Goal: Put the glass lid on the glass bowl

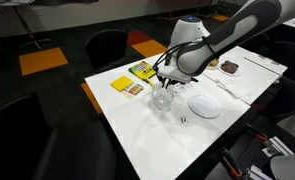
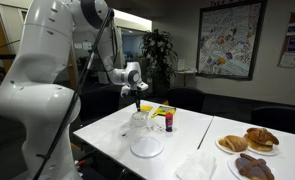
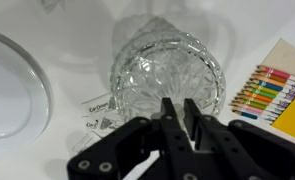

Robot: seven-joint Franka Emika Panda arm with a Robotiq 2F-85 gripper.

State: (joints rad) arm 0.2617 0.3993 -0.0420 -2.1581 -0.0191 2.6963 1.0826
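Next, I let go of the glass lid on the rim of the glass bowl [image 1: 171,95], next to the white plate. The lid is now on or just above the bowl.
A small cut-glass bowl [image 1: 163,101] stands mid-table, also in an exterior view [image 2: 139,123]. My gripper [image 1: 165,84] hangs straight above it, close to its top [image 2: 137,104]. In the wrist view the fingers [image 3: 177,112] are closed to a narrow gap on a small grey knob. The round patterned glass lid [image 3: 167,68] lies right under them. The lid and the bowl overlap, so I cannot tell whether the lid rests on the rim or hangs just above it.
A white plate [image 1: 204,105] lies beside the bowl [image 2: 145,149] [image 3: 12,90]. A coloured-pencil box [image 1: 142,71] [image 3: 272,90] and a yellow card [image 1: 125,85] lie behind. Plates of pastries [image 2: 249,140] and a small bottle [image 2: 169,124] stand nearby. A paper slip [image 3: 99,112] lies by the bowl.
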